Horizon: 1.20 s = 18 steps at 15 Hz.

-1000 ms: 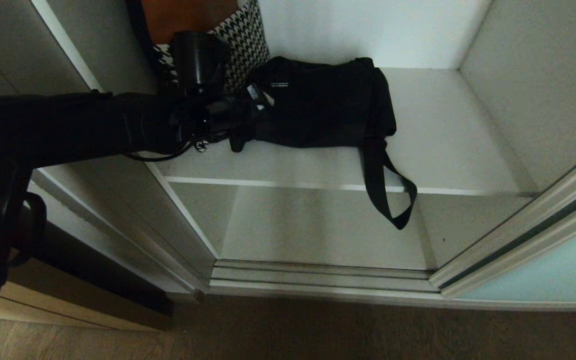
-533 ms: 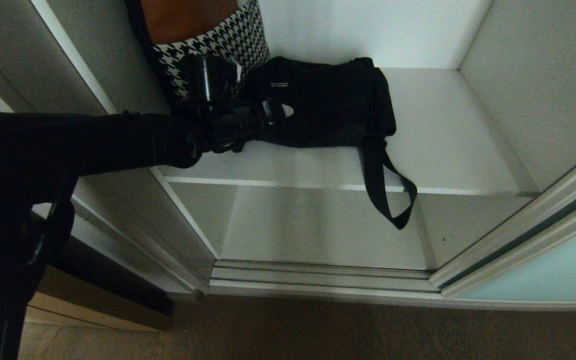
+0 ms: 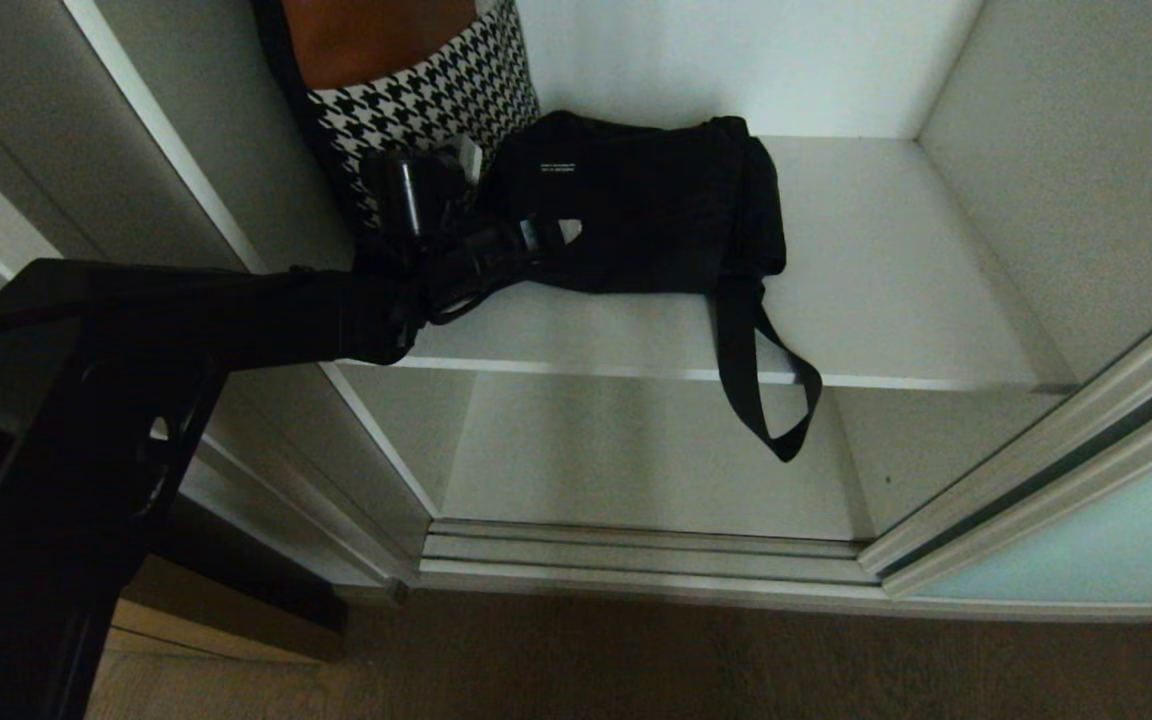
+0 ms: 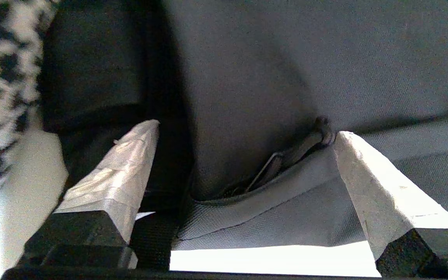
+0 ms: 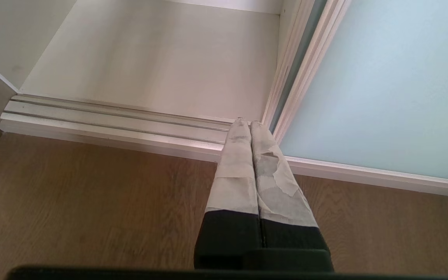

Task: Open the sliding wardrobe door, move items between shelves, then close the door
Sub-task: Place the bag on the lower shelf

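Note:
The robot's left gripper will close on the fold at the near corner (image 3: 524,206) (image 4: 236,175) of the black bag, at the bag's end next to the houndstooth-patterned bag.
The black bag (image 3: 636,200) lies on the upper shelf (image 3: 896,290), its strap (image 3: 771,400) hanging over the front edge. My left gripper (image 3: 548,235) is at the bag's left end, reaching in from the left. In the left wrist view the left gripper (image 4: 247,128) is open wide, with a fold of the bag (image 4: 270,217) lying between its pale fingers (image 4: 379,186). The sliding wardrobe door (image 3: 1086,540) stands pushed to the right. My right gripper (image 5: 247,122) is shut, pointing down at the floor track beside the door (image 5: 383,77).
A houndstooth-patterned bag (image 3: 426,100) with a brown top stands against the left wall behind my left gripper. The lower shelf (image 3: 636,450) lies below. A metal door track (image 3: 636,560) runs along the wooden floor (image 3: 636,660).
The left gripper's fingers have spread apart at the bag's left end and pushed slightly further in. The arm's elbow swung inward. The bag and strap shifted a little to the left.

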{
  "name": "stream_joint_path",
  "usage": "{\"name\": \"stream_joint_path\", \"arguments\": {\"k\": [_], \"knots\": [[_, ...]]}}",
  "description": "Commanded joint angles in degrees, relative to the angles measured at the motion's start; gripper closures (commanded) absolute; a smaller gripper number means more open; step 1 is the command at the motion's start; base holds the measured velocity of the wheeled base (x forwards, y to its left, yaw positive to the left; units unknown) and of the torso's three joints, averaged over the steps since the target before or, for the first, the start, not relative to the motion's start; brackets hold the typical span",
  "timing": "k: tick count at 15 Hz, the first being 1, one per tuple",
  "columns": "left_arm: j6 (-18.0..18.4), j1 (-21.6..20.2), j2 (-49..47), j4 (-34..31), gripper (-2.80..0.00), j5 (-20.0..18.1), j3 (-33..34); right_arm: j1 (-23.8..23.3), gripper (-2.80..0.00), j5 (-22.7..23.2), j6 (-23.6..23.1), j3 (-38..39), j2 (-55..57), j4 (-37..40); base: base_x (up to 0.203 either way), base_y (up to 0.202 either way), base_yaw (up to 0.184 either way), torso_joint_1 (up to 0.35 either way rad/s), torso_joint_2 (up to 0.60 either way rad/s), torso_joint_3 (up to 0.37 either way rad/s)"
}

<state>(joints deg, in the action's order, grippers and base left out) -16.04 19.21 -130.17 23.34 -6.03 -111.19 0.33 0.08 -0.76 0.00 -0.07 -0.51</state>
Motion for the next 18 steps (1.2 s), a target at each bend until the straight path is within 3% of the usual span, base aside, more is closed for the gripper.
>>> {"name": "stream_joint_path", "arguments": {"k": [1,5,12,15,16,18], "knots": [[-0.58,0.12,-0.5,-0.28,-2.8,-1.88,0.1,0.02,0.0,0.01,-0.03,0.0,-0.01,-0.02,0.0,0.0,0.0,0.0,0.0,0.0],[-3.94,2.0,1.39,-1.26,-2.8,-6.56,0.18,0.02,0.0,0.01,-0.03,0.0,-0.01,-0.02,0.0,0.0,0.0,0.0,0.0,0.0],[-3.62,4.52,-0.38,-1.09,-2.8,-10.73,0.1,0.02,0.0,0.01,-0.03,0.0,-0.01,-0.02,0.0,0.0,0.0,0.0,0.0,0.0],[-3.38,4.43,-2.35,-0.58,-2.8,-10.67,0.1,0.02,0.0,0.01,-0.03,0.0,-0.01,-0.02,0.0,0.0,0.0,0.0,0.0,0.0],[-3.64,4.43,-2.54,-0.67,0.0,-10.67,0.1,0.02,0.0,0.01,-0.03,0.0,-0.01,-0.02,0.0,0.0,0.0,0.0,0.0,0.0],[-4.09,4.43,-2.8,-1.11,0.0,-11.0,0.1,0.02,0.0,0.01,-0.03,0.0,-0.01,-0.02,0.0,0.0,0.0,0.0,0.0,0.0]]}}
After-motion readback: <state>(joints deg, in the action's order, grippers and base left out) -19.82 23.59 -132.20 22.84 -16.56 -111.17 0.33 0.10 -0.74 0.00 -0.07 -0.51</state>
